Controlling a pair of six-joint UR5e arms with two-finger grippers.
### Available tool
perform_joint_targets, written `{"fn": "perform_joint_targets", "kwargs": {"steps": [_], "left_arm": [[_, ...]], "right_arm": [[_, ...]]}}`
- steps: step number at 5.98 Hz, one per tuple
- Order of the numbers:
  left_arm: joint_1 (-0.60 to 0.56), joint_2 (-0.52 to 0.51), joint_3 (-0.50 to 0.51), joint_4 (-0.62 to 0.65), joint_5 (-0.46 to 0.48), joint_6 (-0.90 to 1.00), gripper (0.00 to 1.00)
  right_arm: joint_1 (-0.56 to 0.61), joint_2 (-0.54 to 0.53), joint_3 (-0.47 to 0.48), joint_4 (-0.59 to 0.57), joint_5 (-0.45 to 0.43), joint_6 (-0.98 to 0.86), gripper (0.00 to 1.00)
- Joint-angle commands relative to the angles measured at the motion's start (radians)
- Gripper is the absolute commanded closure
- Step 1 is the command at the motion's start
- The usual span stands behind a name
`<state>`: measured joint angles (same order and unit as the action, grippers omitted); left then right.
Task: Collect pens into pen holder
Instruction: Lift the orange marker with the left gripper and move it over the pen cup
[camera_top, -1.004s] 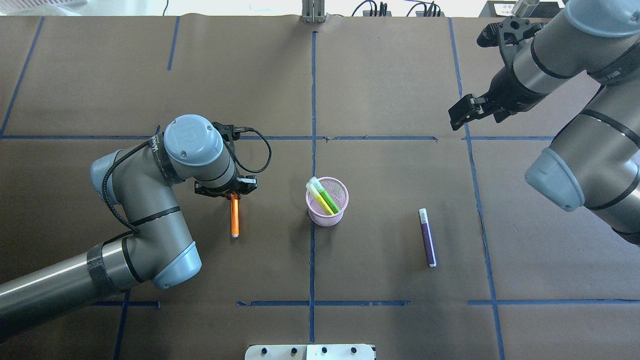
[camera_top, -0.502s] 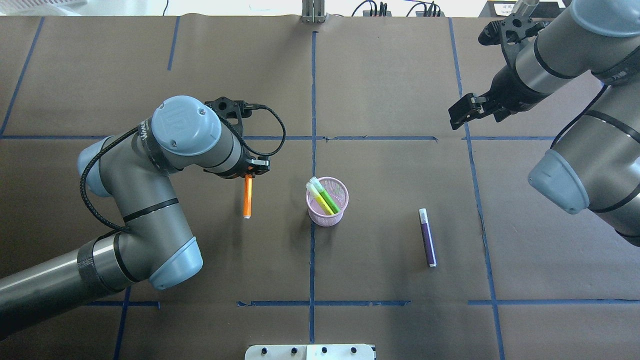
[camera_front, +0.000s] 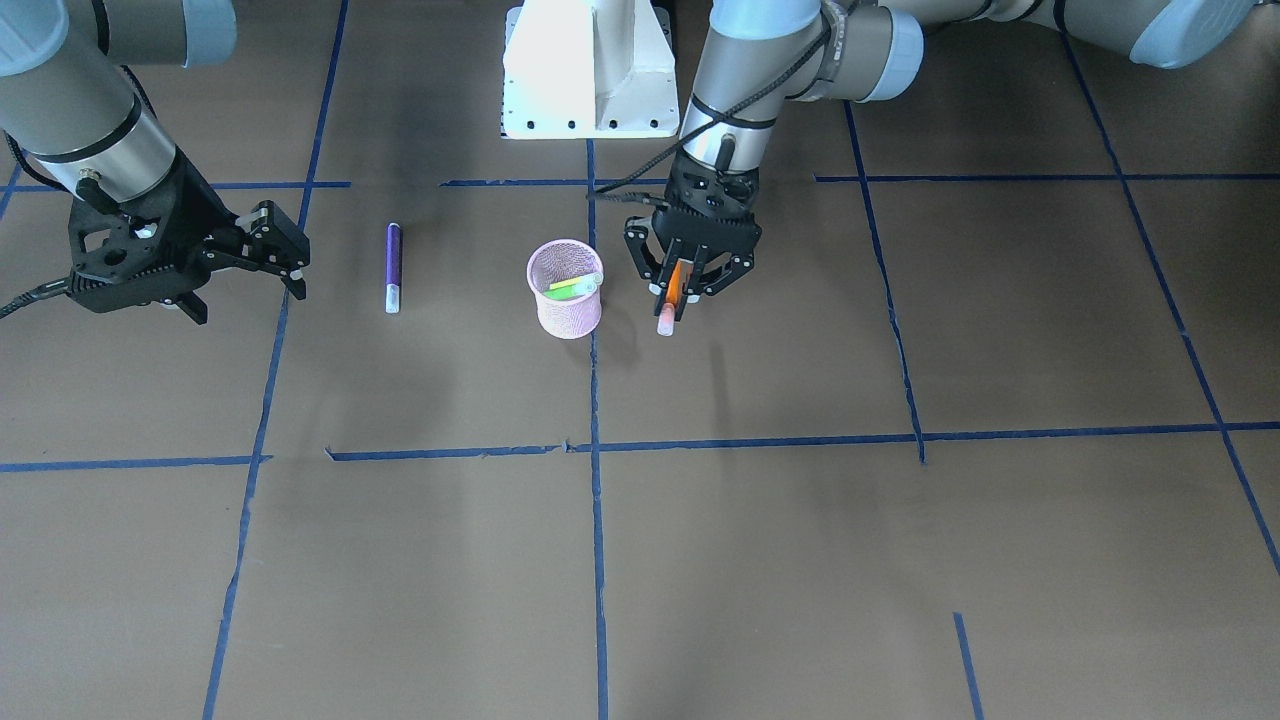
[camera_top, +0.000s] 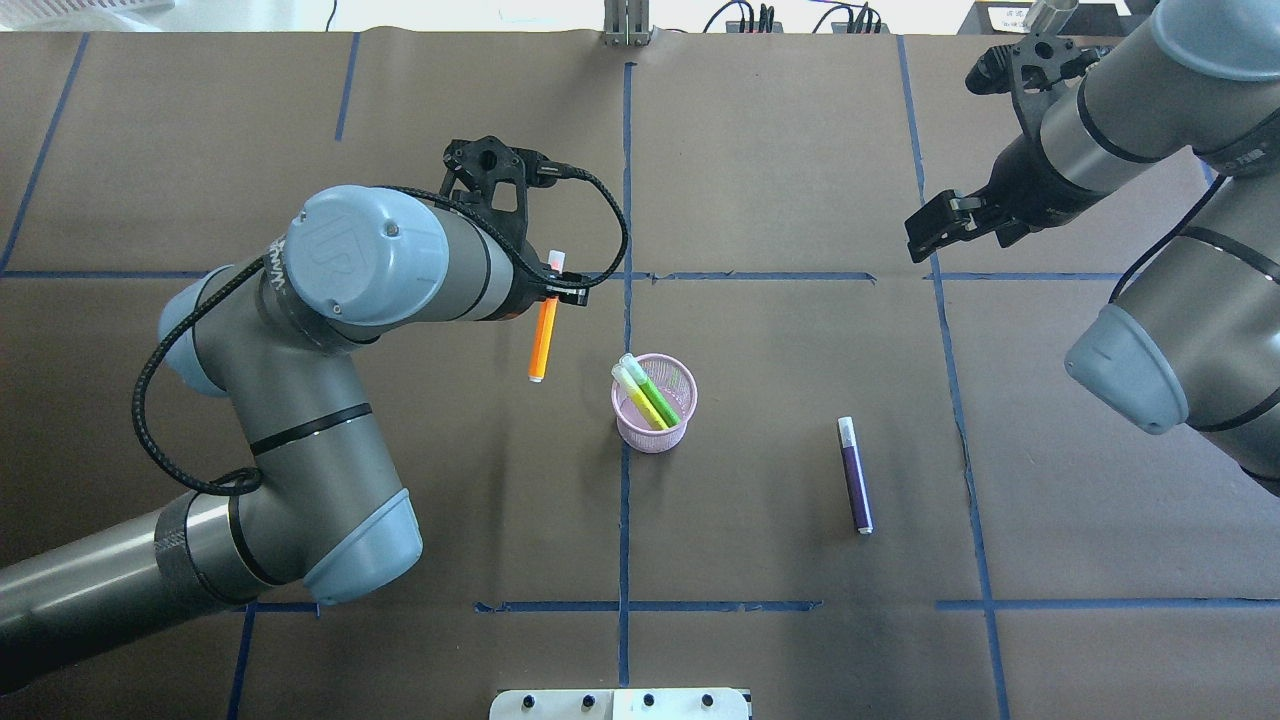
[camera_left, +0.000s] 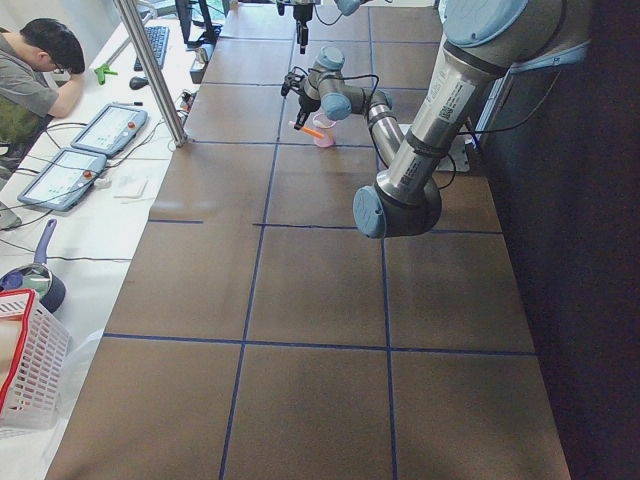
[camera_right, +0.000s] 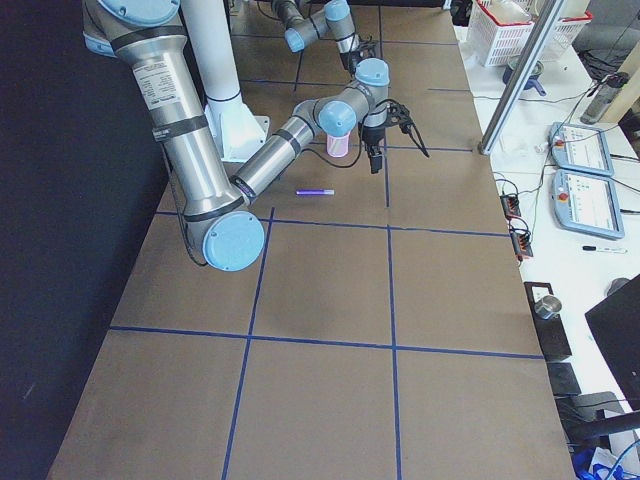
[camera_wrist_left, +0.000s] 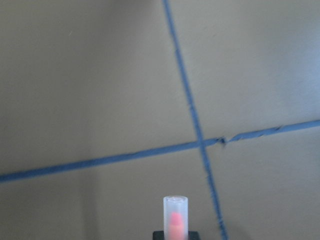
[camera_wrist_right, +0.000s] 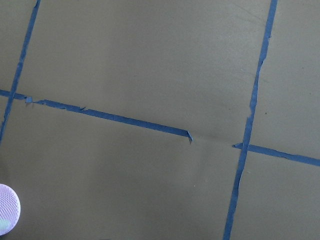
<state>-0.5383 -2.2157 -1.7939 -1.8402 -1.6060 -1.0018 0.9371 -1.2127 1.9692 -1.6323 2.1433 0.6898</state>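
Observation:
The robot's left gripper will release the orange pen inside the pink pen holder, against the rim (camera_front: 537, 270) facing the purple pen. The orange pen is now tilted beside the holder.
My left gripper (camera_top: 549, 292) is shut on the orange pen (camera_top: 541, 343) and holds it off the table, tilted, just left of the pink mesh pen holder (camera_top: 655, 428). In the front view the left gripper (camera_front: 688, 283) has the orange pen (camera_front: 673, 289) beside the pen holder (camera_front: 565, 304). The pen's pale cap (camera_wrist_left: 176, 214) shows in the left wrist view. A green pen (camera_top: 657, 397) and a yellowish one stand in the holder. The purple pen (camera_top: 855, 478) lies on the table right of the holder. My right gripper (camera_top: 934, 226) is open and empty, far back right.
Blue tape lines (camera_top: 625, 180) cross the brown table cover. The robot's white base (camera_front: 590, 70) stands at the near table edge. The holder's rim (camera_wrist_right: 7, 216) shows at the lower left of the right wrist view. An operator (camera_left: 35, 75) sits beside the table's far side.
My left gripper has lifted the orange pen off the table and carried it to the right and away from the robot, closer to the holder. The right arm has barely moved.

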Motion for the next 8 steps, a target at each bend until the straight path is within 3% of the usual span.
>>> {"fn": "perform_joint_targets", "kwargs": {"steps": [1, 4, 5, 8], "left_arm": [[0.103, -0.037, 0.02, -0.089, 0.178, 0.023, 1.0], [0.123, -0.189, 0.161, -0.128, 0.204, 0.019, 1.0], [0.123, -0.185, 0.229, -0.224, 0.202, 0.02, 1.0], [0.133, -0.139, 0.234, -0.264, 0.199, 0.022, 0.99]], "right_arm": [[-0.001, -0.01, 0.007, 0.0, -0.006, 0.002, 0.0], [-0.001, -0.014, 0.004, 0.0, -0.017, 0.002, 0.0], [-0.003, -0.013, -0.001, 0.0, -0.017, 0.001, 0.0], [-0.001, -0.014, -0.004, 0.0, -0.017, 0.001, 0.0]]}}
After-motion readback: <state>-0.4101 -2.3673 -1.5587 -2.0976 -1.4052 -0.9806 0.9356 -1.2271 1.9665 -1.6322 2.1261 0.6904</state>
